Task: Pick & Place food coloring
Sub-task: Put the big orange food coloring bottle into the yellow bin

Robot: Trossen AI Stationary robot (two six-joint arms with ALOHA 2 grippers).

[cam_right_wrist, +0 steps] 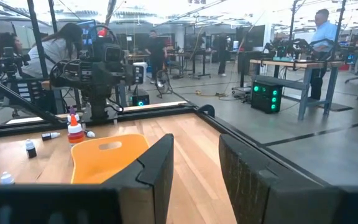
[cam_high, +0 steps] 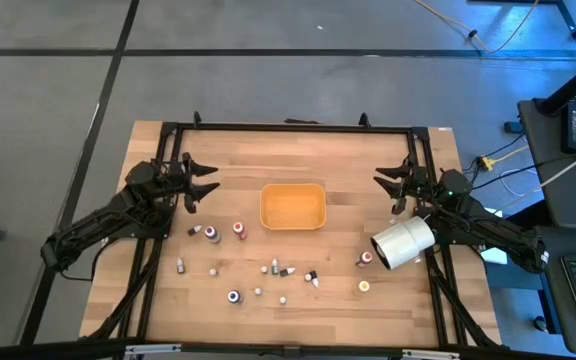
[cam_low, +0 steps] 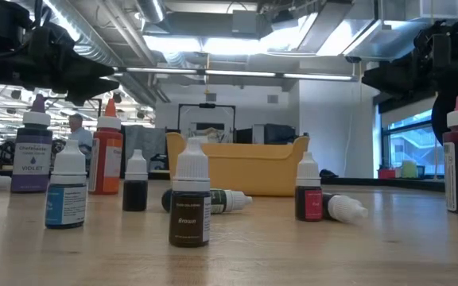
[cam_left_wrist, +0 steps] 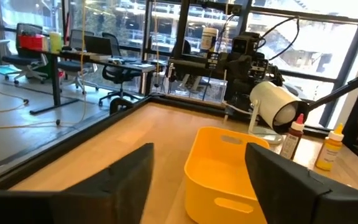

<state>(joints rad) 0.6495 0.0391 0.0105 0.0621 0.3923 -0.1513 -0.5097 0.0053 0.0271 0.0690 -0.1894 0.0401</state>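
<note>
The orange food coloring bottle standing closest to the orange tray is next for my left gripper, which should go to it and close around the bottle's top (cam_high: 238, 228).
Several tiny food coloring bottles (cam_high: 239, 231) stand or lie scattered on the near half of the wooden table, none of them in the orange tray (cam_high: 291, 206). In the low view a brown-labelled bottle (cam_low: 189, 199) stands upright in front, and a dark one (cam_low: 209, 200) lies on its side behind it. My left gripper (cam_high: 211, 185) hovers left of the tray, level and open wide (cam_left_wrist: 197, 155), with nothing between its fingers. My right gripper (cam_high: 380, 181) hovers right of the tray, level, its fingers a narrow gap apart (cam_right_wrist: 196, 149) with nothing between them.
A big white lamp (cam_high: 403, 243) stands on the table near my right arm, with a red-capped bottle (cam_high: 365, 258) beside it. Black frame rails (cam_high: 288, 127) run along the table's far edge and sides. Bare wood lies between the tray and the far rail.
</note>
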